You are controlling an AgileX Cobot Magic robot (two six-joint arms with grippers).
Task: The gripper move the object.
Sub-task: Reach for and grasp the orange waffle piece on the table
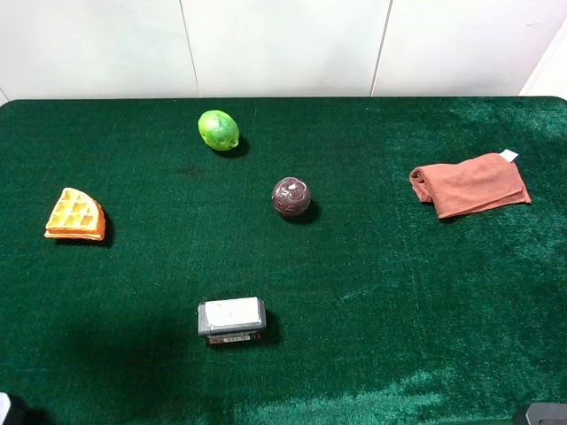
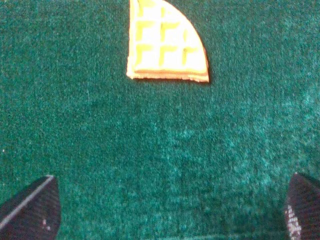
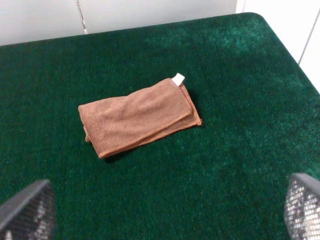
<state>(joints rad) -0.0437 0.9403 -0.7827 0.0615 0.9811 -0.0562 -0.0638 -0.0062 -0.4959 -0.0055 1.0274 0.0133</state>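
Observation:
My left gripper will close on the middle of the toy waffle wedge (image 1: 74,214) (image 2: 162,37), across its straight side and its curved side.
The toy waffle wedge (image 1: 76,215), yellow-orange grid top with orange sides, lies on the green cloth at the left. It also shows in the left wrist view (image 2: 165,42), ahead of my left gripper (image 2: 170,212), which is open and empty with its black fingertips (image 2: 31,210) wide apart above bare cloth. My right gripper (image 3: 165,212) is open and empty, its fingertips (image 3: 30,210) spread, with the folded brown cloth ahead of it. In the exterior high view only slivers of the arms show at the bottom corners.
A green lime (image 1: 218,130) sits at the back, a dark maroon ball (image 1: 291,197) near the middle, a small grey and white box (image 1: 232,319) at the front. A folded brown cloth (image 1: 469,184) lies at the right, also in the right wrist view (image 3: 137,116).

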